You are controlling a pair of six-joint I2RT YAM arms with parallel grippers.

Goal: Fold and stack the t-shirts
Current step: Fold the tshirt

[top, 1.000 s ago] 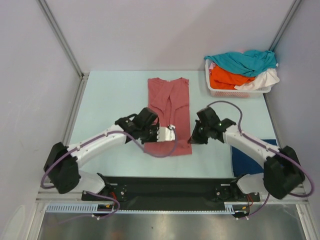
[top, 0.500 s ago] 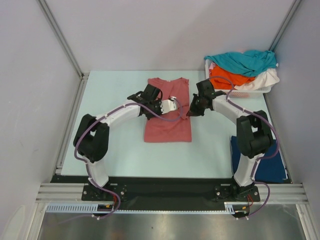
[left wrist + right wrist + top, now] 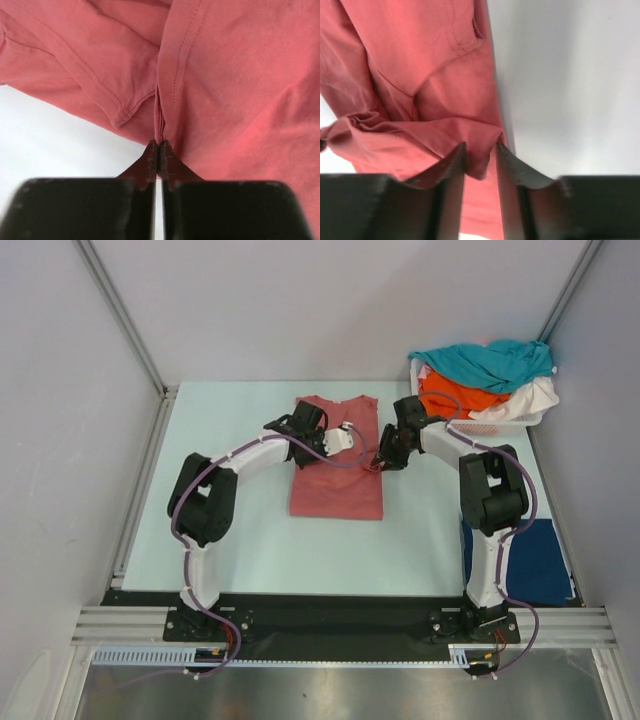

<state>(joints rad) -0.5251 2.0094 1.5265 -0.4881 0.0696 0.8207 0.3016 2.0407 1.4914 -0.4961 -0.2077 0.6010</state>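
Next, I open my right gripper wider, as the salmon-red t-shirt's hem bunches up and curls over in it, and pinch the hem's corner [image 3: 499, 133] to straighten the fold.
The salmon-red t-shirt [image 3: 336, 480] lies lengthwise mid-table, its near part folded back over itself. My left gripper [image 3: 345, 434] is over its upper middle; in the left wrist view it [image 3: 159, 146] is shut tight on a seamed edge of the shirt [image 3: 235, 90]. My right gripper [image 3: 379, 462] is at the shirt [image 3: 420, 75]'s right edge; in the right wrist view its fingers are open around the shirt's folded corner, not gripping it. A navy t-shirt [image 3: 527, 562] lies at the right near side. Teal [image 3: 490, 360], orange [image 3: 455, 397] and white [image 3: 530, 400] shirts fill the basket.
The white lattice basket [image 3: 470, 425] stands at the back right corner, close behind my right arm. Grey walls with metal posts enclose the pale table [image 3: 225, 530] on the left, back and right. A black rail runs along the near edge.
Both grippers have carried the shirt's near edge away from the bases toward the collar. The shirt's near end has drawn back and it looks shorter. Both arms are stretched out further.
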